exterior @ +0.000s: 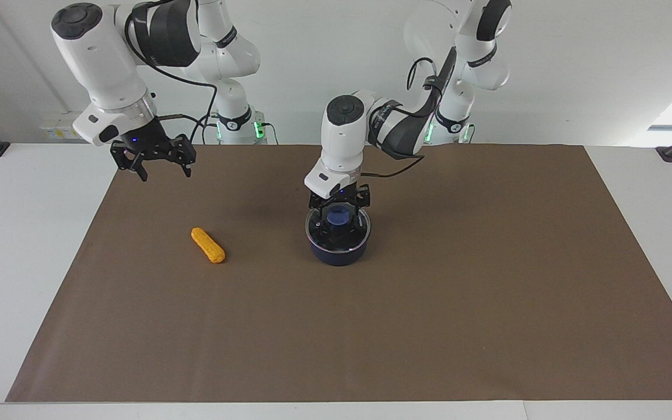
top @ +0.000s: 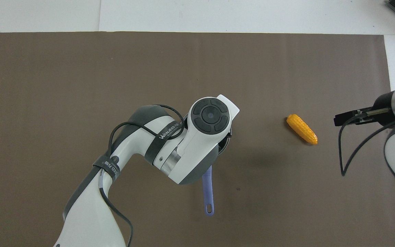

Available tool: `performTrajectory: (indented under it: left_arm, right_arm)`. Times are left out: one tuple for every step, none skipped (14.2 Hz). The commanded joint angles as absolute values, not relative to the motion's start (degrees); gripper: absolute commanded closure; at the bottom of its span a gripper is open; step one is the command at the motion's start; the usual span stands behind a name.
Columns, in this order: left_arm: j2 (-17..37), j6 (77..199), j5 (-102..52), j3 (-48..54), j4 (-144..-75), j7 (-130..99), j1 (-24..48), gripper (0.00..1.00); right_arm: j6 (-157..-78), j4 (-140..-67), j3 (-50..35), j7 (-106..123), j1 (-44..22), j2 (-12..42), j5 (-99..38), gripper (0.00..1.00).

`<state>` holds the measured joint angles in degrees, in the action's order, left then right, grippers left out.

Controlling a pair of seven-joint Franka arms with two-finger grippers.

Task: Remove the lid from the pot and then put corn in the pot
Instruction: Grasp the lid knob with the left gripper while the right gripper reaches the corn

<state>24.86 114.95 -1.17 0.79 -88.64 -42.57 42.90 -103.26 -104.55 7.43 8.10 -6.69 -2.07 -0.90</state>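
The middle of the yellow corn (top: 302,129) on the mat is next for my right gripper to go to and close on, leaving both ends of the corn free.
The navy pot (exterior: 339,252) stands mid-table with the glass lid (exterior: 318,228) on it. My left gripper (exterior: 339,209) is down over the lid, open, with a finger on each side of the blue knob (exterior: 339,217). In the overhead view the left arm covers the pot and lid; only the pot's handle (top: 208,192) shows, pointing toward the robots. The yellow corn (exterior: 207,245) lies on the mat toward the right arm's end and also shows in the overhead view (top: 302,128). My right gripper (exterior: 152,163) is open and empty, up in the air over the mat's edge.
A brown mat (exterior: 429,326) covers most of the white table (exterior: 21,262). Nothing else lies on the mat.
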Motion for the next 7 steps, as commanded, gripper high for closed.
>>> performTrajectory:
  left_arm:
    - [26.10,113.99,0.00,-0.26,-85.96,-43.51,43.77,0.00]
    - [26.10,113.91,0.35,-0.26,-85.78,-43.51,43.77,0.00]
    - [26.19,113.91,1.22,-0.26,-85.43,-43.42,43.77,0.00]
    - [26.37,113.99,1.84,-0.26,-85.26,-43.42,43.77,0.00]
    - [26.37,114.26,1.85,-0.18,-85.25,-43.42,43.60,0.00]
    - [26.37,114.61,1.93,-0.26,-85.25,-43.42,43.42,0.00]
    - [26.45,115.04,1.93,-0.18,-85.34,-43.42,43.33,0.01]
  right_arm:
    - [-107.92,-107.23,7.47,12.47,-6.68,0.60,-2.02,0.00]
    - [-109.41,-107.23,7.47,13.79,-6.68,2.01,-2.11,0.00]
    - [-111.08,-107.31,7.47,15.28,-6.85,3.41,-2.11,0.00]
    - [-112.75,-107.31,7.47,16.42,-7.03,4.65,-2.11,0.00]
    - [-114.07,-107.40,7.38,16.52,-7.12,5.53,-2.11,0.00]
    - [-114.95,-107.66,7.38,16.61,-8.08,6.15,-2.37,0.00]
    - [-115.83,-108.19,7.38,17.74,-8.43,6.67,-3.07,0.00]
